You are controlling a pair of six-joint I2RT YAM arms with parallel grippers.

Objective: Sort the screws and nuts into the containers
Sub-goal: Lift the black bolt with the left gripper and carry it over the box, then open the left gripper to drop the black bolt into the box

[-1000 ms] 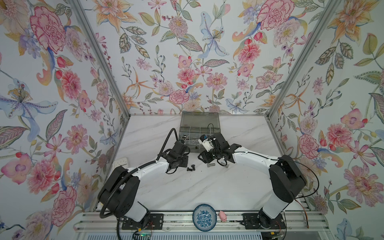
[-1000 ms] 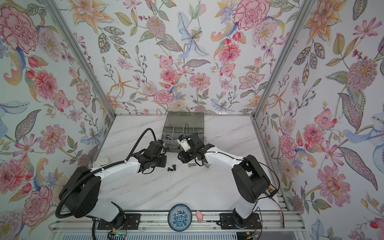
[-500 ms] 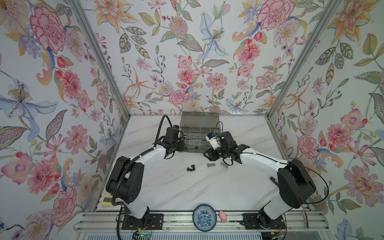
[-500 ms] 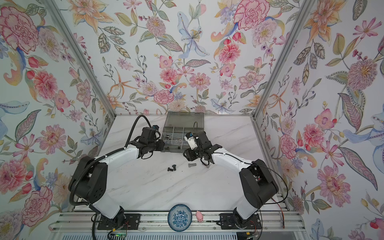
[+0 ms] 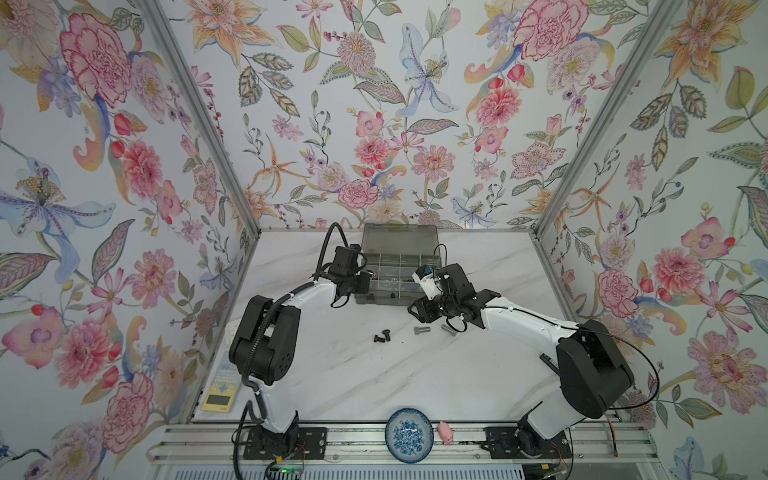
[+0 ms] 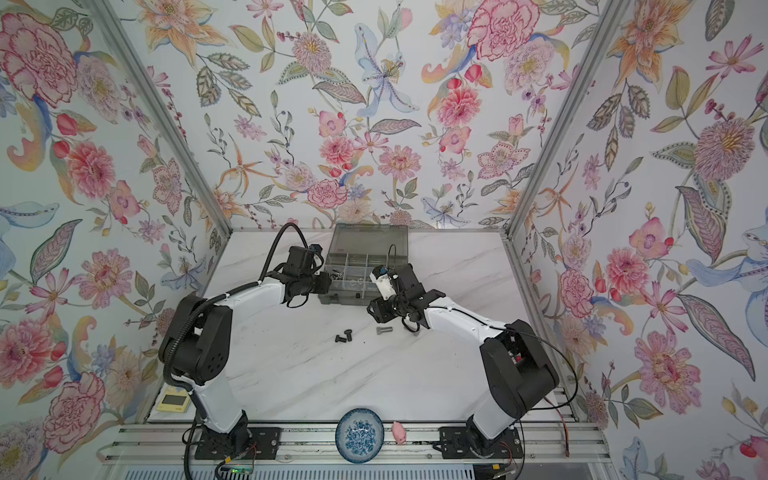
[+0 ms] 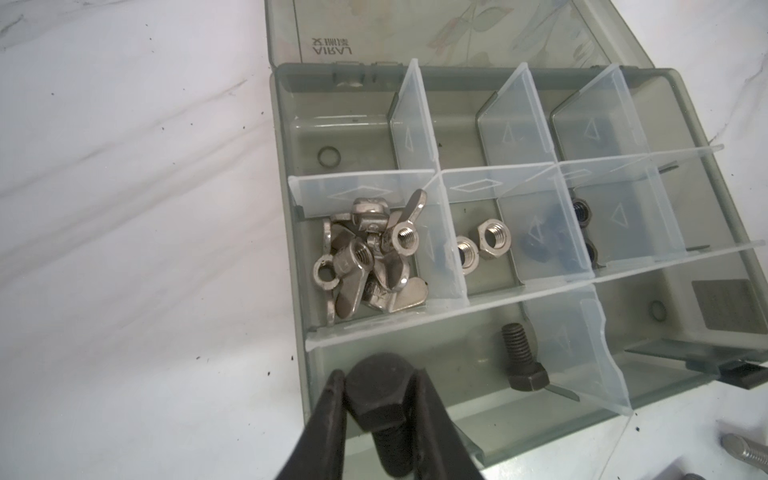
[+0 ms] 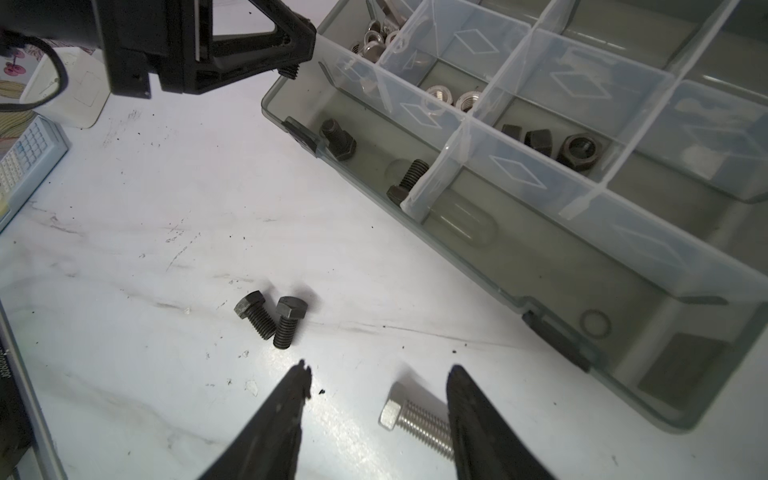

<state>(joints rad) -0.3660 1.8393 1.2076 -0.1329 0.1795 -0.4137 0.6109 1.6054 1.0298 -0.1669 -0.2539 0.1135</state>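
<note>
The left gripper needs to release the black screw in the front container just before the silver wing nuts (image 5: 365,295) (image 7: 352,370).
My left gripper (image 7: 380,374) is shut on a black screw (image 7: 376,399), head up, over the front left corner of the grey organizer box (image 5: 434,255). Its containers hold silver wing nuts (image 7: 365,257), silver hex nuts (image 7: 482,243), black nuts (image 8: 552,143) and, in the front row, black screws (image 8: 338,139). My right gripper (image 8: 378,374) hangs open just above the table, with a silver screw (image 8: 415,419) lying beside one finger. Two black screws (image 5: 383,336) lie together on the table; in the top left view a second silver screw (image 5: 449,330) lies near the right arm.
The box's lid (image 5: 399,239) stands open towards the back wall. A blue-and-white bowl (image 5: 409,434) and a small pink object (image 5: 445,432) sit on the front rail. A yellow and blue device (image 5: 222,386) lies at the table's left edge.
My left arm has carried the black screw from the middle of the table up to the box's front left corner. The right gripper has shifted slightly and stays open.
</note>
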